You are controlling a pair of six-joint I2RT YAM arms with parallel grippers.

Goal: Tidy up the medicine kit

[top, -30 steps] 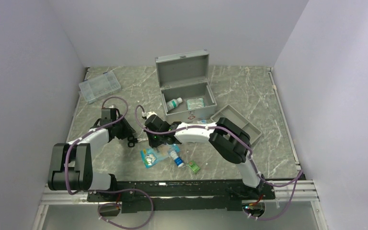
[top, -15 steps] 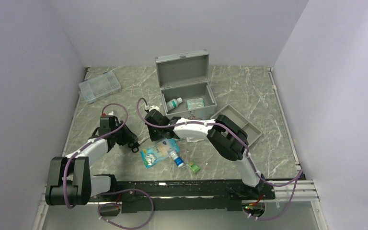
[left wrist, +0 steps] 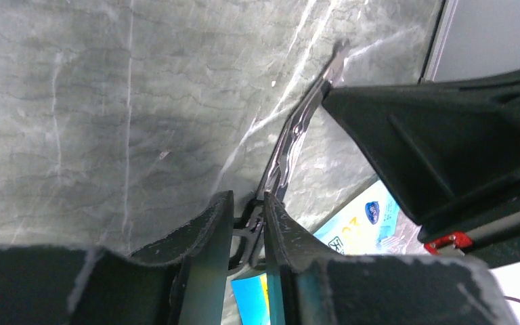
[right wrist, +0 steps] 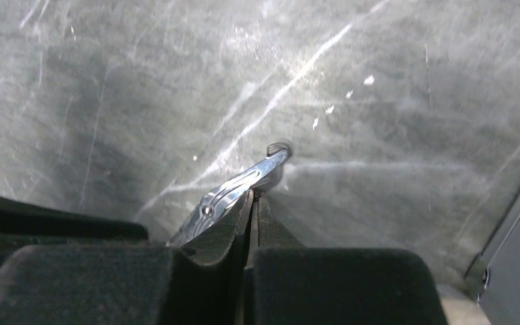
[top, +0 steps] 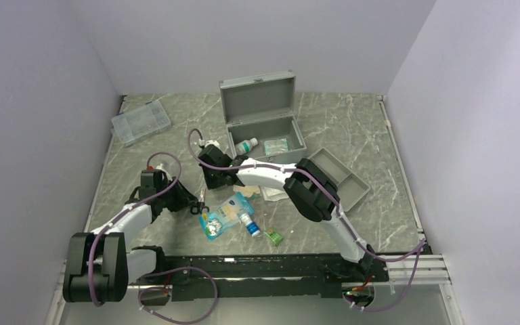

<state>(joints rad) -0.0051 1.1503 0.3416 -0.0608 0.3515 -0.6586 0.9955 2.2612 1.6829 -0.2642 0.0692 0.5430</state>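
The scissors' blade is outside the right gripper's shut fingers, so the robot's left gripper will lay the scissors flat and take them by the nearer handle loop [top: 194, 210].
The medicine kit [top: 257, 98] stands open at the back, with a small bottle [top: 246, 145] and a packet [top: 276, 145] inside. My left gripper [top: 191, 203] [left wrist: 247, 206] is shut on the black handle of a pair of scissors [top: 200, 198] [left wrist: 291, 135], low over the table left of centre. The blades point toward my right gripper [top: 207, 186] [right wrist: 254, 196], whose jaws are pressed together. The shiny blade [right wrist: 237, 189] lies across the right fingertips, its tip just past them. I cannot see it between the pads.
A blue packet [top: 227, 213], a small bottle [top: 247, 222] and a green item [top: 274, 236] lie near the front. White paper [top: 271, 191] lies under the right arm. A grey divided tray [top: 342, 177] sits at the right and a clear compartment box [top: 140, 122] at the back left.
My right gripper has moved toward the back, off the blue packet, and the scissors' blades have swung that way too. The left gripper has shifted a little toward the front right with the scissors.
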